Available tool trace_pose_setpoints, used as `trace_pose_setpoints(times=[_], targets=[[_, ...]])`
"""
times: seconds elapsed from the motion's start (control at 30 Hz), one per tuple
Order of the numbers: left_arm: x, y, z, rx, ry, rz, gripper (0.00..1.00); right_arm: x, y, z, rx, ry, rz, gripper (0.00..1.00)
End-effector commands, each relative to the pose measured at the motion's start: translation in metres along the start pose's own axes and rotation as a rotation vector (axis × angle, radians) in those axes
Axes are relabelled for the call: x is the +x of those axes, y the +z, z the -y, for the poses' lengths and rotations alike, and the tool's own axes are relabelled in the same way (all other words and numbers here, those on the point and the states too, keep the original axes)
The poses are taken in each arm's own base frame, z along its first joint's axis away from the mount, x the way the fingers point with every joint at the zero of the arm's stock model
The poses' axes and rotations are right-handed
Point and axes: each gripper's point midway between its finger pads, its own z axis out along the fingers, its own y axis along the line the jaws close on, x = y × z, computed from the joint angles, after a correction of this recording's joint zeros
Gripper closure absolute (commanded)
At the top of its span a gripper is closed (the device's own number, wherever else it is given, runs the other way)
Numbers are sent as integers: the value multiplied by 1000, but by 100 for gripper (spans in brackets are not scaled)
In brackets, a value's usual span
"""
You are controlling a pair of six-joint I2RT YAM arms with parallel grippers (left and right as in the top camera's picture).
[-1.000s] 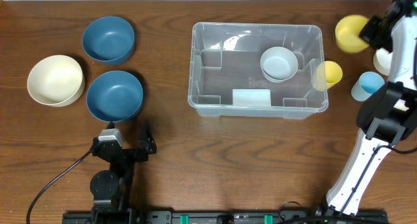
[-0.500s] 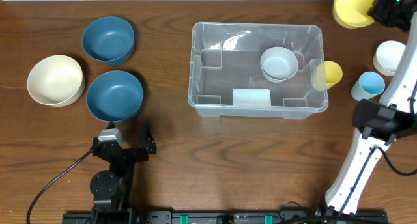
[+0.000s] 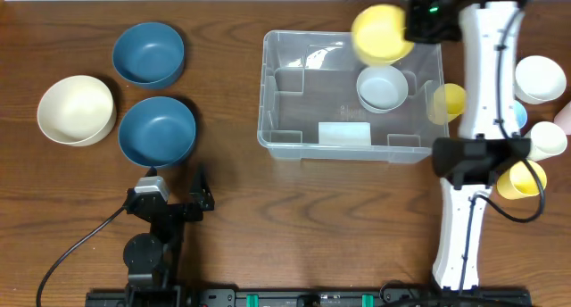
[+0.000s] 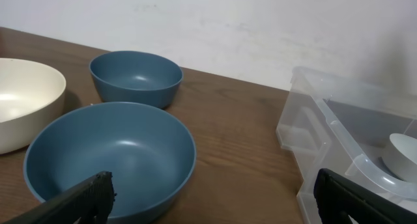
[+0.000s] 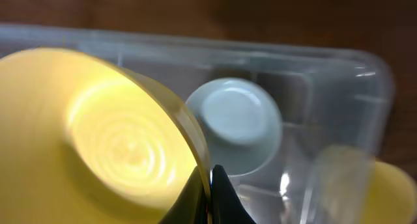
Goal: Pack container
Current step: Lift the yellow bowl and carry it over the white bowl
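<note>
The yellow bowl, now held above the container's far part, will go down on the pale blue-white bowl (image 3: 383,84) (image 5: 236,125) inside the clear plastic container, set there by my right gripper.
The clear plastic container (image 3: 285,139) stands mid-table with a pale blue-white bowl (image 3: 383,87) inside it, right side up; both also show in the right wrist view, the container (image 5: 365,74) and the bowl (image 5: 236,123). My right gripper (image 3: 412,21) is shut on the rim of a yellow bowl (image 3: 382,34) and holds it above the container's far right part; in the right wrist view the fingers (image 5: 210,185) pinch the yellow bowl (image 5: 98,146). My left gripper (image 4: 212,191) is open and empty, low near the front left, facing a blue bowl (image 4: 111,155).
Two blue bowls (image 3: 148,53) (image 3: 157,131) and a cream bowl (image 3: 77,109) sit at the left. A yellow cup (image 3: 453,100) stands just right of the container. White cups (image 3: 538,78) (image 3: 546,139), a blue cup (image 3: 518,116) and a yellow cup (image 3: 517,180) lie at the right edge.
My right arm swung left from the far right corner, carrying the yellow bowl to above the container. More cups at the right edge came into view. The left arm has not moved.
</note>
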Motion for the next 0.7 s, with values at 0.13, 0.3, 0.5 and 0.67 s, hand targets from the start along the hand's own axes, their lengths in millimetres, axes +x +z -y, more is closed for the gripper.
trace_pose_setpoints(times=[0.13,0.3,0.5,0.67], targets=[[15,1,-5,-13,-11,-40,2,12,12,6,95,-29,-56,99],[15,1,-5,-13,-11,-40,2,29,34,22,158,-19,-153,99],[15,1,-5,-13,-11,-40,2,34,59,37,221,-10,-194,98],[15,1,-5,-13,-11,-40,2,36,79,49,260,22,-202,98]])
